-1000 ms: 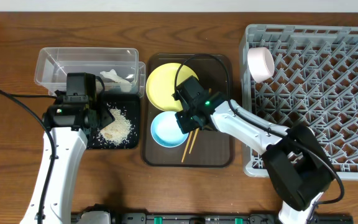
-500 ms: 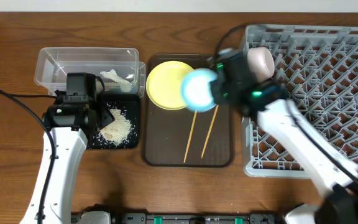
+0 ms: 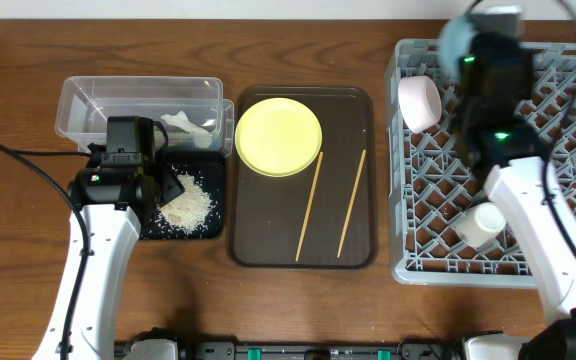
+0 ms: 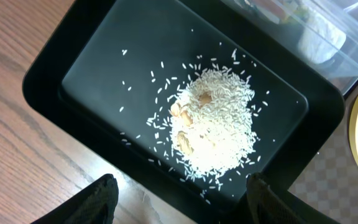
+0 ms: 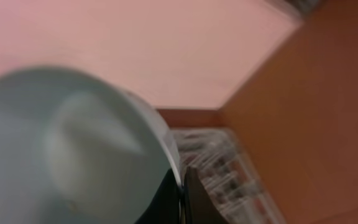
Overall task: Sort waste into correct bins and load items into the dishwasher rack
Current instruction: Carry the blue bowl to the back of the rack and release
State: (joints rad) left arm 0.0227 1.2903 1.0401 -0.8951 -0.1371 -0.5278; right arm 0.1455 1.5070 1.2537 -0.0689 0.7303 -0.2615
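The light-blue bowl, now held above the grey rack, will be let go by my right gripper in the grey dishwasher rack, next to the pale pink bowl (image 3: pixel 462 67) near the rack's far edge.
My right gripper (image 3: pixel 471 52) is shut on the rim of the light-blue bowl (image 3: pixel 454 40) and holds it above the far left part of the grey dishwasher rack (image 3: pixel 568 150). In the right wrist view the bowl (image 5: pixel 73 143) fills the left side, with the fingers (image 5: pixel 183 194) pinched on its edge. A pale pink bowl (image 3: pixel 420 102) and a small pale cup (image 3: pixel 480 222) sit in the rack. The yellow plate (image 3: pixel 278 137) and two chopsticks (image 3: pixel 308 205) lie on the brown tray (image 3: pixel 258 245). My left gripper (image 4: pixel 185 208) is open and empty over the near edge of the black tray (image 4: pixel 73 81), which holds rice grains (image 4: pixel 213 124).
The clear tub (image 3: pixel 98 105) behind the black tray (image 3: pixel 148 228) holds crumpled white tissue (image 3: pixel 188 125). The snack wrapper cannot be made out. The rice pile (image 3: pixel 188 205) shows from overhead. The right part of the rack is bare lattice.
My right gripper lifted the light-blue bowl off the brown tray and carried it right and back, over the rack. The chopsticks shifted on the tray. The left arm has not moved.
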